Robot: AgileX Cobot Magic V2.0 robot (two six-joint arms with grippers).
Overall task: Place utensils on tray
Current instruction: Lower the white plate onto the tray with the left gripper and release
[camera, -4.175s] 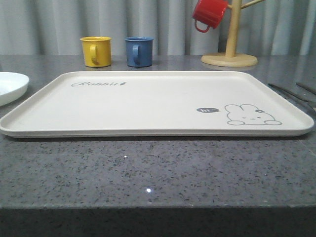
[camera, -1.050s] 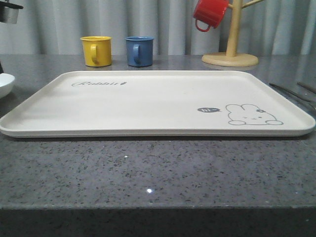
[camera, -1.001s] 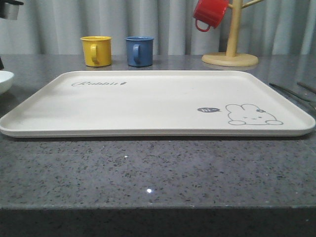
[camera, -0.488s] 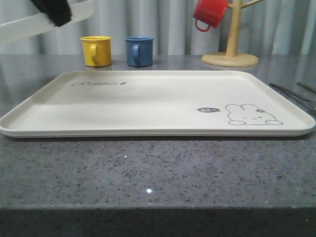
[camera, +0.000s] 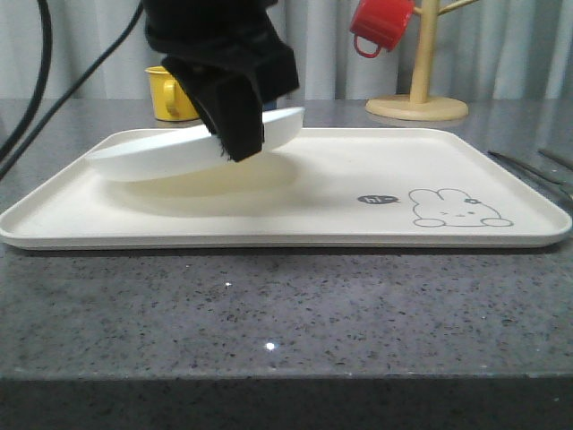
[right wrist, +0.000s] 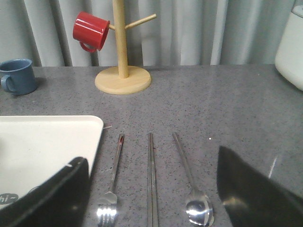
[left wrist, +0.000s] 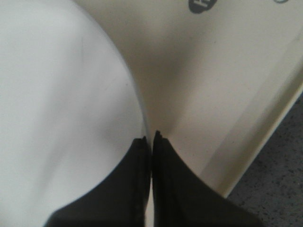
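Note:
A fork lies closest to the cream tray. Next, my right gripper will go to it and close on the fork's handle [camera: 534, 172] [right wrist: 112, 182] near its tines.
In the front view my left gripper [camera: 238, 143] is shut on the rim of the round white plate [camera: 166, 152]. The plate hangs tilted, low over the left half of the cream tray [camera: 376, 170]. The left wrist view has the black fingers [left wrist: 175, 184] pinched on the plate [left wrist: 61, 94] edge, with the tray [left wrist: 218, 94] beneath. Three utensils lie side by side on the grey counter right of the tray: fork [right wrist: 111, 187], chopsticks [right wrist: 151, 189] and spoon [right wrist: 191, 189]. My right gripper [right wrist: 151, 158] hovers open above them, touching none.
A yellow mug [camera: 161, 94] stands behind the tray. A wooden mug tree [camera: 417, 106] with a red mug [camera: 380, 22] stands at the back right. A blue mug [right wrist: 19, 75] and a white container [right wrist: 291, 49] are also on the counter.
The plate has left the table at the far left, risen, and now hangs over the tray's left half in my left gripper.

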